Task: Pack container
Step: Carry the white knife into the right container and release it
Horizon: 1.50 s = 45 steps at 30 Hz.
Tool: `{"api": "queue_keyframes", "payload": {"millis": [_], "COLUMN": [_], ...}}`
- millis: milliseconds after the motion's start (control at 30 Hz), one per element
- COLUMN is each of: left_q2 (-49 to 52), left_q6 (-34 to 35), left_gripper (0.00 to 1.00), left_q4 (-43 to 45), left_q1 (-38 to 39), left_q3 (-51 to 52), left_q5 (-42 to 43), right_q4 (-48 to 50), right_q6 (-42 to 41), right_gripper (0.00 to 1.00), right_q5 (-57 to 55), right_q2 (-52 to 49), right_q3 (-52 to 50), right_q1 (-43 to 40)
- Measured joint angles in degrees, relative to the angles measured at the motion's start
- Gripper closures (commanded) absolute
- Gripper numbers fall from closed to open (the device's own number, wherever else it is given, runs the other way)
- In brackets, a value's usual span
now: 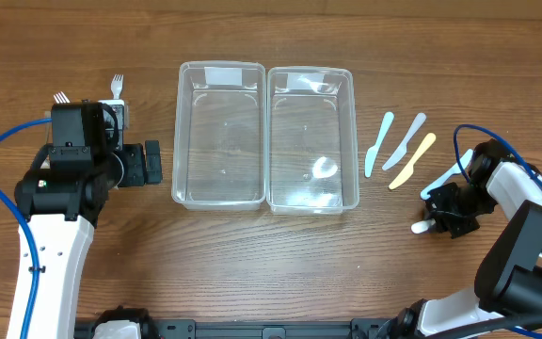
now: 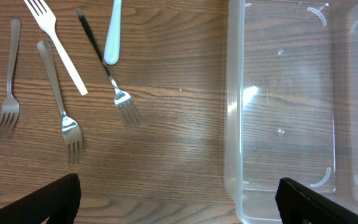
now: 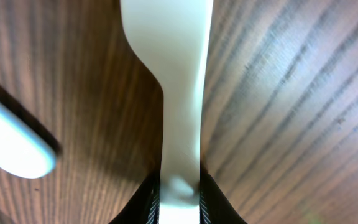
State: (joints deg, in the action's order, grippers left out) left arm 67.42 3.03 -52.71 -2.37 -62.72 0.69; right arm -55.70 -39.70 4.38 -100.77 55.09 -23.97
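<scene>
I will release the white plastic utensil from my right gripper in the middle of the container nearer the yellow knife [image 1: 308,138].
Two clear plastic containers stand side by side mid-table, the left one [image 1: 220,134] and the right one [image 1: 312,138]; both look empty. My left gripper [image 1: 145,163] is open and empty just left of the left container [image 2: 284,112], which fills the right of the left wrist view, under the right finger. My right gripper [image 1: 448,209] is shut on a white plastic utensil [image 3: 179,118] at the table's right, and the utensil's end pokes out to the left [image 1: 422,227]. A light blue utensil [image 1: 439,180] lies beside it [image 3: 11,140].
Three plastic knives lie right of the containers: two light blue [image 1: 378,143] [image 1: 405,141] and one yellow [image 1: 412,161]. Several forks lie left of the containers: two metal [image 2: 8,84] [image 2: 61,102], one white plastic [image 2: 55,43], one black-handled [image 2: 104,68], plus a light blue handle [image 2: 112,31].
</scene>
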Motion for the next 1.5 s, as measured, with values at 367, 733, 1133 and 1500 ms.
{"api": "queue_keyframes", "payload": {"millis": [367, 733, 1133, 1500], "left_q2": [0.0, 0.0, 0.0, 0.0], "left_q6": [0.0, 0.0, 0.0, 0.0], "left_gripper": [0.0, 0.0, 0.0, 0.0], "left_q4": [0.92, 1.03, 1.03, 1.03], "left_q1": [0.0, 0.0, 0.0, 0.0], "left_q3": [0.0, -0.02, -0.02, -0.02], "left_q5": [0.02, 0.02, 0.2, 0.2], "right_q4": [-1.05, -7.8, -2.4, -0.13], "right_q6": [8.46, 22.86, 24.76, 24.98], "right_gripper": [0.96, 0.96, 0.96, 0.49], "right_q5": [-1.03, -2.97, -4.22, -3.23], "right_q2": [7.8, 16.48, -5.49, -9.53], "right_q3": [4.57, 27.76, 27.82, 27.87], "right_q1": [0.85, 31.12, 49.09, 49.09]}}
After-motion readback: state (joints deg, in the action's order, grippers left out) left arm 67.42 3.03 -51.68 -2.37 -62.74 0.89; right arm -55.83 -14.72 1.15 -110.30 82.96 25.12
